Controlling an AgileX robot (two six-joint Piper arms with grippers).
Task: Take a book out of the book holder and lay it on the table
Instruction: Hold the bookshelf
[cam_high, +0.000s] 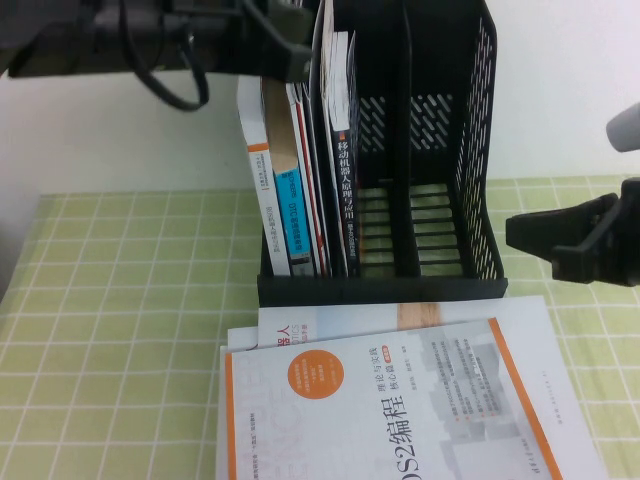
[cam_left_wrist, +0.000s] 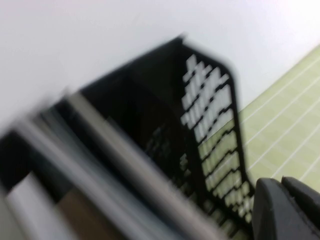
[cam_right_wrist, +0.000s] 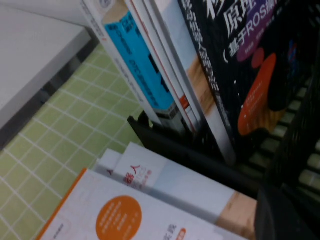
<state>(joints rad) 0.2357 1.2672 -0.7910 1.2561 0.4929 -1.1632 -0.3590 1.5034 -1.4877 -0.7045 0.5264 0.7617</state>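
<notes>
Next, I close my right gripper on the upper part of the spine (cam_high: 343, 138) (cam_right_wrist: 189, 10) of the black-spined book with white characters, next to the holder's empty compartments.
The black book holder (cam_high: 475, 150) stands upright on the green grid table (cam_high: 130, 300). The black-spined book (cam_high: 346, 200) with white characters stands in it, right of several other books. In the right wrist view its black cover (cam_right_wrist: 250, 65) shows orange and purple shapes. My left gripper (cam_high: 298, 58) hovers at the top edges of the standing books. In the blurred left wrist view its fingers (cam_left_wrist: 270, 215) lie together with nothing between them, beside the holder's perforated wall (cam_left_wrist: 210, 100). My right gripper (cam_high: 512, 235) hangs just right of the holder, tips together, holding nothing.
A white book with an orange border (cam_high: 400, 410) lies flat in front of the holder on top of another book (cam_high: 330, 325). A white-spined book with a blue band (cam_high: 285, 200) stands at the holder's left. The holder's right compartments (cam_high: 430, 230) hold nothing.
</notes>
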